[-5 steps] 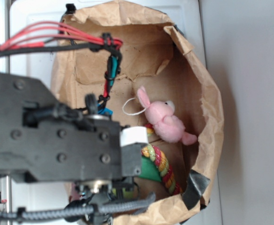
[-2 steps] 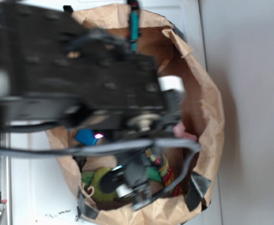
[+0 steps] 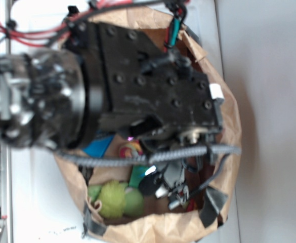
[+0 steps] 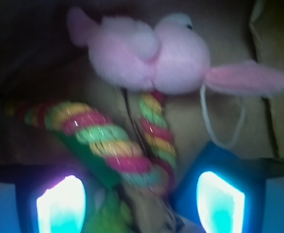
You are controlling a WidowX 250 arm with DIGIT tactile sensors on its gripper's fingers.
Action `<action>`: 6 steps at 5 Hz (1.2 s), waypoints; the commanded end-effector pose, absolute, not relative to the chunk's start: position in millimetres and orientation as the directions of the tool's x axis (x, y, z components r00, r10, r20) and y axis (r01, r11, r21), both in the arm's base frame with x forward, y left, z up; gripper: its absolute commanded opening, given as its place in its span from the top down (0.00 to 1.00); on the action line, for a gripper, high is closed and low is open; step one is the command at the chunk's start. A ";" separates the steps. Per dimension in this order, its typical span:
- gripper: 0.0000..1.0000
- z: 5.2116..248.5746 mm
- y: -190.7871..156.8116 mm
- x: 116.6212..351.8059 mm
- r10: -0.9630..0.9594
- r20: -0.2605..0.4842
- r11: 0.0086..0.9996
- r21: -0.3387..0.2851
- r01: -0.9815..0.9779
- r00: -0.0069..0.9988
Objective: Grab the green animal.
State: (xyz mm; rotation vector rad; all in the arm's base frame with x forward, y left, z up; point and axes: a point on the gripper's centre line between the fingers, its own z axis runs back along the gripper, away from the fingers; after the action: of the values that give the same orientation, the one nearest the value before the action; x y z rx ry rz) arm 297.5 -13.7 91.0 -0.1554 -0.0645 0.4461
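Observation:
Next, the gripper closes on the green animal's neck [image 3: 122,199], where its fuzzy body meets its smooth round head.
The green animal [image 3: 115,198], a fuzzy lime plush, lies at the lower left of the brown paper bag [image 3: 230,121] in the exterior view. A blurred patch of the green animal [image 4: 108,218] also shows at the bottom edge of the wrist view. My gripper [image 3: 170,195] hangs inside the bag to the plush's right, apart from it. In the wrist view the gripper [image 4: 141,204] is open, its two glowing fingertips [image 4: 61,204] wide apart with nothing clamped between them.
A pink plush bunny [image 4: 151,53] lies ahead of the gripper, over a red-yellow-green striped rope [image 4: 108,141]. In the bag are also a blue block [image 3: 98,147] and a flat green block [image 3: 137,177]. The black arm [image 3: 148,86] covers most of the bag.
The arm has swung across the bag toward its right side, hiding the pink bunny in the exterior view. The green animal at the lower left is now uncovered.

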 end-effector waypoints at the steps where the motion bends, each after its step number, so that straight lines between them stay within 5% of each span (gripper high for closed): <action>1: 0.00 88.8 -30.2 282.3 0.393 0.077 0.911 -0.168 -0.376 0.916; 6: 0.00 87.7 -66.1 260.2 0.319 0.041 0.925 -0.231 -0.301 0.947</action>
State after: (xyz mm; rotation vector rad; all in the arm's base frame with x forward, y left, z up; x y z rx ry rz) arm 260.7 -63.7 76.4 -0.2244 -0.0400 0.3476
